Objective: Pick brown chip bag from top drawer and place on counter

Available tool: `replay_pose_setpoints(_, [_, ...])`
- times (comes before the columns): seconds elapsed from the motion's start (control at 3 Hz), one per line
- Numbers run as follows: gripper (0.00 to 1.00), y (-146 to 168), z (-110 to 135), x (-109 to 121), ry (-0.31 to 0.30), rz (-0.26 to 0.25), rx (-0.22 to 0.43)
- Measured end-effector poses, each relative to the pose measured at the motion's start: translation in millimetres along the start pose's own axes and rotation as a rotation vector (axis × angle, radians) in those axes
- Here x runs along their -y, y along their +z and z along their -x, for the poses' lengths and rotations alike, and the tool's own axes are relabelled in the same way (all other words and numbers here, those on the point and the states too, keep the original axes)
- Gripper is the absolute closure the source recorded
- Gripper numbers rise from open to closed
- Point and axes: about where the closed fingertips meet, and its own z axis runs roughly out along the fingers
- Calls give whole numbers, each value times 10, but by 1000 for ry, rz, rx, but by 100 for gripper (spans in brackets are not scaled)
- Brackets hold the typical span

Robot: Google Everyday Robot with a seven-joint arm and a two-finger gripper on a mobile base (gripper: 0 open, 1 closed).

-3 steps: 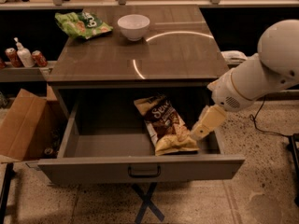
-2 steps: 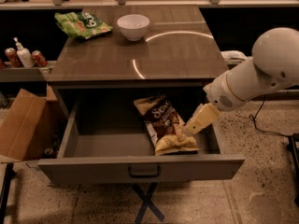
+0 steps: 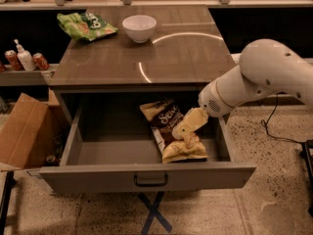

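The brown chip bag lies in the open drawer with its right edge close to my gripper. Next, I close my gripper on that right edge of the brown chip bag (image 3: 180,132).
The brown chip bag (image 3: 164,117) lies in the open top drawer (image 3: 98,176), right of its middle, with one pale yellow end towards the back and one towards the drawer front. My gripper (image 3: 185,128) reaches down into the drawer from the right on a white arm. It sits right over the right edge of the bag and hides part of it. I cannot tell whether it touches the bag. The glossy grey-brown counter (image 3: 112,62) is above the drawer and reflects a ring of light.
A green chip bag (image 3: 85,24) and a white bowl (image 3: 139,27) sit at the back of the counter. A cardboard box (image 3: 24,131) stands left of the drawer. Cans and a bottle (image 3: 22,58) are on a low shelf at left. A cable (image 3: 271,116) hangs at right.
My gripper has moved left and slightly down, to over the bag's right edge. The bag and the drawer have not moved.
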Motion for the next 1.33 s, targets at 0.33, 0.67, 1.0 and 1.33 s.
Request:
replay_pose_setpoints(0.33, [0,273,-73,2,35,-2,3])
replay_pose_setpoints(0.67, [0,475,-259,111,95,-23,25])
replay_pose_setpoints(1.0, [0,531,-399,221,116,-51,55])
replay_pose_setpoints(1.33, [0,530,-402,237,118,-56,59])
